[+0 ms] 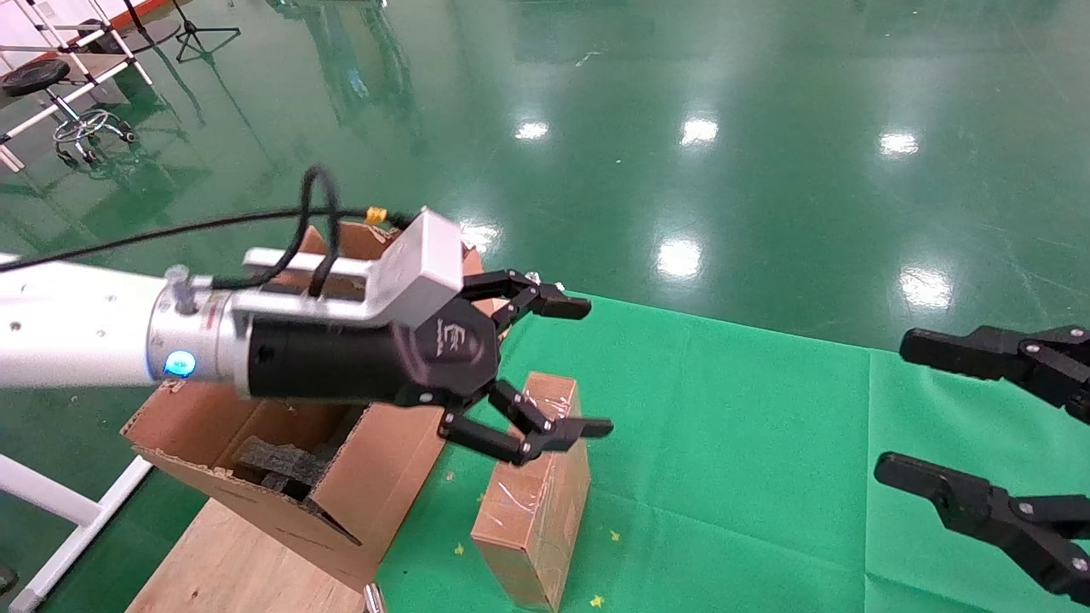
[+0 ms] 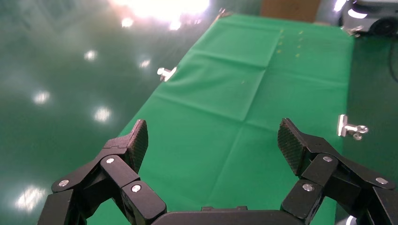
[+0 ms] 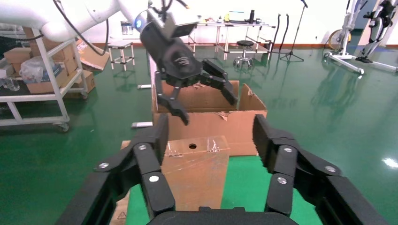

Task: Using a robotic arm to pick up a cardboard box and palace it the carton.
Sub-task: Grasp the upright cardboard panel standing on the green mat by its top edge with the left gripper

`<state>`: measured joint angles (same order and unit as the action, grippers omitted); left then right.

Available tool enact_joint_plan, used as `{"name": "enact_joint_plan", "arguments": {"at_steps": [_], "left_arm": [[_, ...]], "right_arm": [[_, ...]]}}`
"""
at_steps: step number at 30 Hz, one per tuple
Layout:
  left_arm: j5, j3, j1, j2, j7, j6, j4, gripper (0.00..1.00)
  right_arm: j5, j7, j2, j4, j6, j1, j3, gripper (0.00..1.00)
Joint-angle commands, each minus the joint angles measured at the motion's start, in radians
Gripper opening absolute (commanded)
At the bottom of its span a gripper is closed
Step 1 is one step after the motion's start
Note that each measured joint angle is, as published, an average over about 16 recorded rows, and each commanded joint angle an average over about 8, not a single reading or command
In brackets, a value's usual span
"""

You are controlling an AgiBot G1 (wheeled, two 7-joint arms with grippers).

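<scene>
Next, I move my left gripper to the small cardboard box and close it across the middle of the box's slim top (image 1: 522, 474).
The small tape-wrapped cardboard box (image 1: 535, 498) stands on the green cloth, right of the carton (image 1: 289, 477). It also shows in the right wrist view (image 3: 192, 171), a round hole in its slim top face. My left gripper (image 1: 588, 368), on the white robotic arm (image 1: 77, 328), hovers open and empty above the box, over the carton's right side. In the left wrist view the left gripper (image 2: 211, 136) sees only green cloth between its fingers. My right gripper (image 1: 894, 409) is open and empty at the right edge, facing the box from some distance (image 3: 209, 131).
The carton holds black foam blocks (image 1: 281, 468) and rests on a wooden board (image 1: 230, 562). The green-clothed table (image 1: 749, 477) stretches right. Metal clips (image 2: 352, 127) hold the cloth's edge. Shiny green floor lies beyond, with racks and stools far off (image 3: 42, 89).
</scene>
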<state>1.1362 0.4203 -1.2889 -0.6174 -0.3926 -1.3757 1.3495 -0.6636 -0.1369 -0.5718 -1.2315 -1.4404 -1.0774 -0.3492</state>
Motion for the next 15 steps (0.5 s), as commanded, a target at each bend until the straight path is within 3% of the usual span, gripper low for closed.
{"name": "enact_joint_plan", "arguments": {"at_steps": [1,15], "left_arm": [[0.051,0.021,-0.043,-0.006,-0.053,0.010,0.005,1.00],[0.417,0.234,-0.350,-0.128,-0.589,-0.145,0.000,1.00]], "right_arm": [[0.000,0.000,0.000,0.000,0.000,0.000,0.000,0.00],[0.000,0.000,0.000,0.000,0.000,0.000,0.000,0.00]]}}
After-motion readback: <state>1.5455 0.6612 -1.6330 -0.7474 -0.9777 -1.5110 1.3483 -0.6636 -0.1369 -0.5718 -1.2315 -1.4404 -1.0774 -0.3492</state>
